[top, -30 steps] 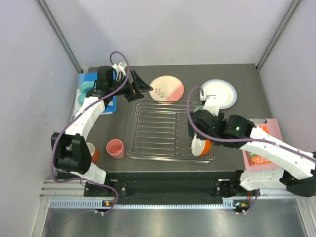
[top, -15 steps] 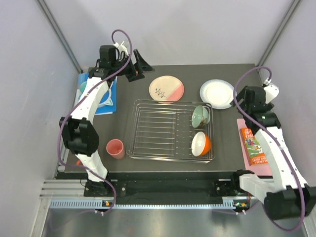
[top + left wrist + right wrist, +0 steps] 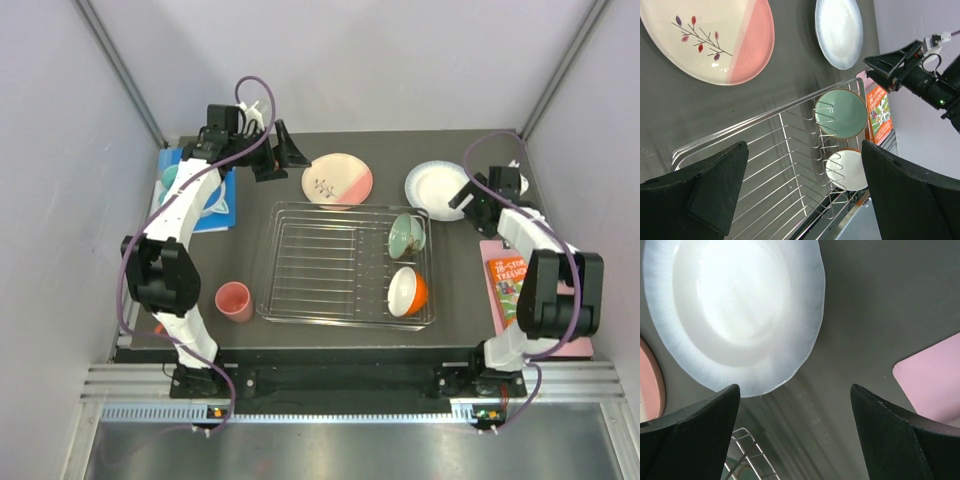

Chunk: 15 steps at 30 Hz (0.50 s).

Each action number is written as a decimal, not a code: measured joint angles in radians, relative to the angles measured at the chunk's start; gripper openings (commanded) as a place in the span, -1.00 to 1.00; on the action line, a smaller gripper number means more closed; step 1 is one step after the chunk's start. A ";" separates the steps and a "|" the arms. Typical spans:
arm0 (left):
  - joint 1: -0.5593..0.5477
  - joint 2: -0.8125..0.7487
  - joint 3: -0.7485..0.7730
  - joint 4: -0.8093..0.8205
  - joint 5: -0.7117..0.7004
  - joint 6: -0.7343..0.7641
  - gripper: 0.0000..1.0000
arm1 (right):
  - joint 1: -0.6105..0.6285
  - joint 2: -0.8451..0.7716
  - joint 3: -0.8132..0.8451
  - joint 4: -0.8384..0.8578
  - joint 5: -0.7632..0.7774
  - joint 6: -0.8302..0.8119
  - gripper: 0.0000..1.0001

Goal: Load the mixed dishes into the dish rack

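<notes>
The white plate has a side that faces the pink mat. Next, my right gripper closes on the rim (image 3: 457, 211) (image 3: 798, 368) of the white plate at that side.
The dish rack (image 3: 270, 262) sits mid-table with the mint-green bowl (image 3: 407, 234) and the orange bowl (image 3: 408, 291) propped on edge at its right end. Behind it lie the pink-and-cream plate (image 3: 338, 179) and the white plate (image 3: 440, 189). The pink cup (image 3: 234, 301) stands left of the rack. My left arm hides the orange mug. My left gripper (image 3: 283, 158) hangs open and empty, left of the pink-and-cream plate (image 3: 715, 40). My right gripper (image 3: 468, 200) is open and empty, just right of the white plate (image 3: 735, 310).
A blue board (image 3: 218, 205) with a teal ring (image 3: 170, 178) lies at the far left. A pink mat (image 3: 550, 255) with an orange packet (image 3: 510, 288) lies at the right edge. Slanted walls close in both sides and the back.
My right arm has pulled away from the mint-green bowl in the rack and swung to the back right beside the white plate. My left arm has shifted slightly toward the back.
</notes>
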 measured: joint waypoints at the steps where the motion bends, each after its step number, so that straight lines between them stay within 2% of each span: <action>1: 0.001 -0.005 0.000 -0.010 -0.004 0.008 0.98 | -0.002 0.023 0.002 0.011 -0.013 0.005 0.82; 5: 0.009 -0.022 0.000 -0.035 -0.014 0.031 0.98 | -0.011 0.095 0.002 0.051 -0.072 0.025 0.80; 15: 0.022 -0.035 -0.026 -0.049 -0.023 0.037 0.98 | -0.049 0.272 0.064 0.185 -0.214 0.099 0.60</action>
